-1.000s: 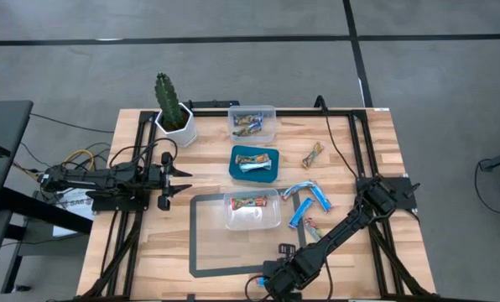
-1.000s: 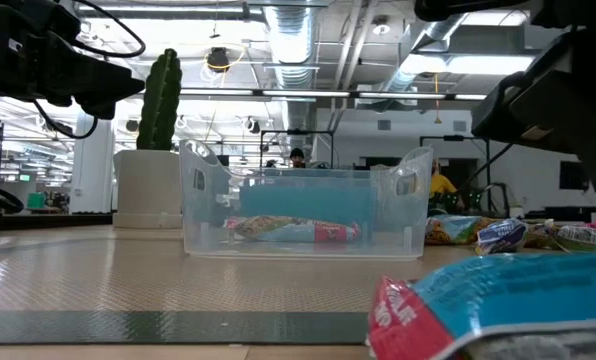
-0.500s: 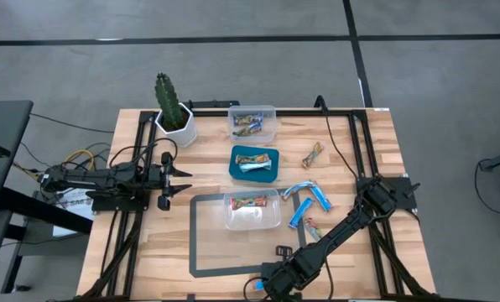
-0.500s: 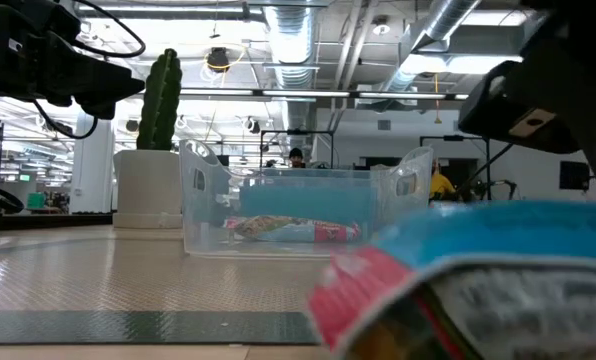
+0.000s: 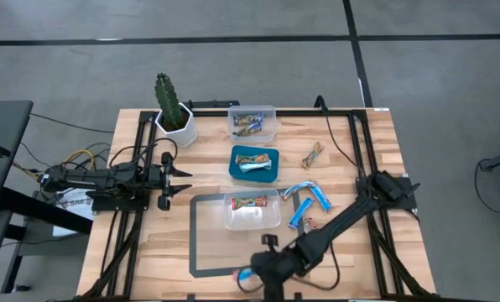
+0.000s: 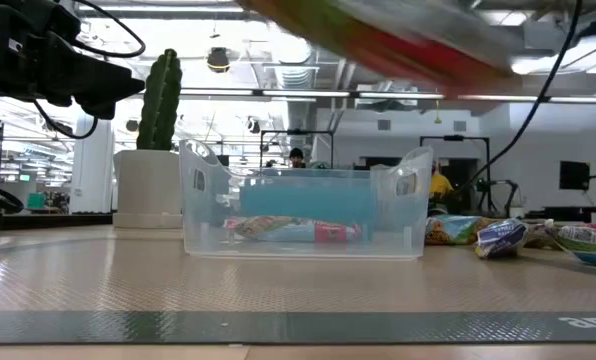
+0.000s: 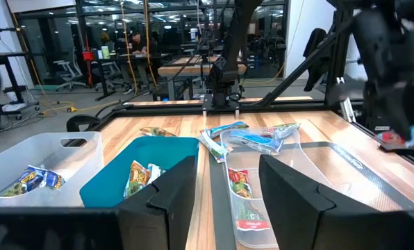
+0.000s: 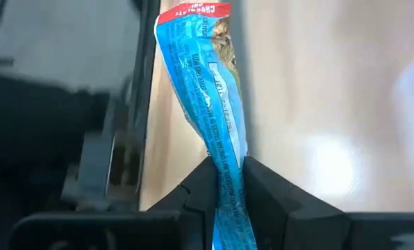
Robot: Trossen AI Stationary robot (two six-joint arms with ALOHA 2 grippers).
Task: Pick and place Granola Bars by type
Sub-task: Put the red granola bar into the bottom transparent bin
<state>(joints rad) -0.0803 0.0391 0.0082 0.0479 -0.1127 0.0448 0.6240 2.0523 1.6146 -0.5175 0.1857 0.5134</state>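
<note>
I should use my right gripper to let go of the blue granola bar in the bottom clear bin, placing it just nearer than the bar [image 5: 253,217] inside.
My right gripper [image 5: 254,273] is near the table's near edge, left of the middle, shut on a blue-and-white granola bar [image 8: 210,90] with a red end. The bar shows blurred at the top of the low view [image 6: 378,40]. My left gripper [image 5: 185,180] waits open and empty at the table's left, also seen in its wrist view [image 7: 224,187]. Several loose bars, mostly blue [image 5: 299,212] and one tan [image 5: 312,154], lie flat on the table's right half. A bar [image 5: 250,201] lies in the middle clear bin. My right gripper pinches the blue bar between its two fingers at the end nearest the wrist [image 8: 221,151]. The wrapper is twisted edge-on there. The bar runs on past the fingertips along the fingers, its red end [image 8: 193,10] farthest out. It is lifted clear of the table.
A clear bin [image 5: 271,220] stands inside a dark taped rectangle [image 5: 195,243] at the middle. A teal tray [image 5: 236,172] with bars is behind it, then another clear bin [image 5: 272,113] with bars at the far edge. A potted cactus [image 5: 172,105] stands far left.
My right gripper has gone along the near edge toward the table's left and up, carrying the blue bar. The bar, low near the table in the low view before, now passes across the top of that view.
</note>
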